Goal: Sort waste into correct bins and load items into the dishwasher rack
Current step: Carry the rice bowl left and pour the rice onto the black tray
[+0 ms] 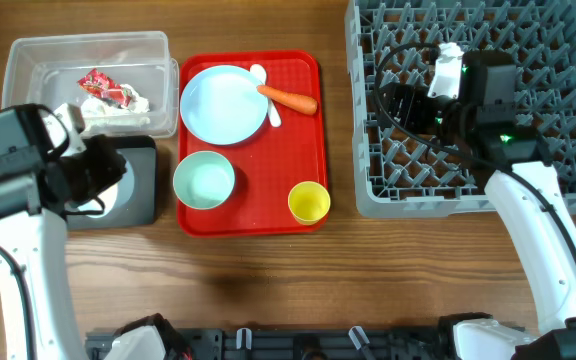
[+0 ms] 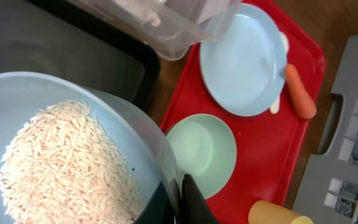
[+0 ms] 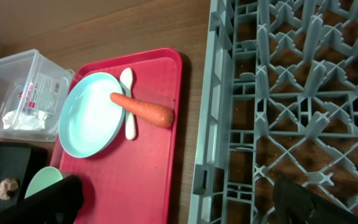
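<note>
Next, I let go of the pale blue bowl, now held over the black tray, with my left gripper on the red tray [image 1: 275,155] [image 2: 267,139] between the light green bowl and orange carrot.
My left gripper [image 2: 183,194] is shut on the rim of a pale blue bowl [image 2: 23,93] holding white rice [image 2: 67,162], over the black tray [image 1: 140,192]. The clear tub [image 1: 28,60] holds the red-and-white wrapper [image 1: 105,87] and white tissue [image 1: 118,105]. A small brown lump [image 3: 8,186] lies in the black tray. On the red tray [image 1: 298,150] are the pale blue plate [image 1: 223,103], orange carrot [image 1: 290,99], white spoon [image 1: 265,90], light green bowl [image 1: 204,180] and yellow cup [image 1: 309,202]. My right gripper [image 1: 405,104] is open and empty over the grey rack [image 1: 568,60].
The rack's left wall [image 3: 213,93] stands close beside the red tray's right edge. The clear tub's corner [image 2: 173,43] overhangs near the plate in the left wrist view. Bare wooden table lies along the front [image 1: 268,280].
</note>
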Controlling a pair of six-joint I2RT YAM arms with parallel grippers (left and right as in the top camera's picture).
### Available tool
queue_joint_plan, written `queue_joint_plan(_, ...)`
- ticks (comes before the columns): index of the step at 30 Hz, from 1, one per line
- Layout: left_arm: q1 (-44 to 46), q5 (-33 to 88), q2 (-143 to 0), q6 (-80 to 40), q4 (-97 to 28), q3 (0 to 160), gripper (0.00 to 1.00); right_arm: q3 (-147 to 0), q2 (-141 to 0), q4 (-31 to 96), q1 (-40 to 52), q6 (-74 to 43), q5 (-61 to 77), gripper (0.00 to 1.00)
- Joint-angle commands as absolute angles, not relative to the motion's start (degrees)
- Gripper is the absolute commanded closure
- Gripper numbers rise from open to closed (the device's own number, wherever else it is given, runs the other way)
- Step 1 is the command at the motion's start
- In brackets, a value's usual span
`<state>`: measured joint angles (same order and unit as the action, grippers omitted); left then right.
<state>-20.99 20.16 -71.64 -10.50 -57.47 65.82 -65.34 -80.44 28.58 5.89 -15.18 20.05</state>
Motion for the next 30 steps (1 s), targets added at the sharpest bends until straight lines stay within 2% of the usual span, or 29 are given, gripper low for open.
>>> queue_joint_plan(1,-25.82,29.17,-77.30,-2.46,-56.03,64.75,0.96,-66.48,-79.92,28.80,5.80,-15.84,19.46,0.00)
queue_joint_plan(13,-38.24,57.30,-95.98,10.94,-48.56,64.75,0.96,-66.48,-79.92,30.94,5.80,-16.71,19.46,0.00)
queue_joint_plan(23,-49.34,70.17,-97.21,11.79,-48.82,64.75,0.96,-66.48,-79.92,31.05,5.80,-16.73,19.49,0.01)
queue_joint_plan(30,-50.92,78.08,-98.35,11.55,-48.84,64.75,0.96,-66.48,-79.92,31.33,5.80,-16.73,19.51,0.00)
